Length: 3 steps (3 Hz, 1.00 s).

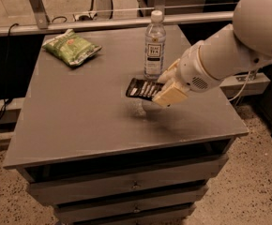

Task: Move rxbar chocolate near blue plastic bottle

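Next, I release the rxbar chocolate on the tabletop (pixel 174 84) by the base of the plastic bottle, towards my arm. The bar is held level just above the tabletop.
The rxbar chocolate (pixel 142 88), a flat black wrapper with white lettering, is held level a little above the grey tabletop (pixel 79 111). My gripper (pixel 166 89) is shut on the bar's right end, with cream-coloured fingers (pixel 170 96) above and below it. The plastic bottle (pixel 154 47), clear with a white cap and dark label, stands upright just behind the bar, close to its far edge. My white arm reaches in from the right.
A puffy green snack bag (pixel 71 47) lies at the table's back left. A metal rail (pixel 103 23) runs behind the table. Drawers (pixel 131 186) sit below the tabletop. A cable hangs at the right.
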Each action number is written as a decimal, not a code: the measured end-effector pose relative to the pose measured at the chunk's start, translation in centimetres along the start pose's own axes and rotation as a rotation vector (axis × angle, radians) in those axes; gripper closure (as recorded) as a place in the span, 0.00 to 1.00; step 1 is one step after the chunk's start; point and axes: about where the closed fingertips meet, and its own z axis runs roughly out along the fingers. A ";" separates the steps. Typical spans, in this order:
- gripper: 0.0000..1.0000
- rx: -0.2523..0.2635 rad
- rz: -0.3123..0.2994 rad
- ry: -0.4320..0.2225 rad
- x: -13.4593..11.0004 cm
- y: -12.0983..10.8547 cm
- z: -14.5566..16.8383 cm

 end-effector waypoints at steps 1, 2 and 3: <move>1.00 0.032 0.010 0.029 2.7 -2.6 -0.3; 1.00 0.054 0.023 0.047 4.7 -5.3 0.3; 1.00 0.065 0.039 0.061 6.2 -7.2 1.3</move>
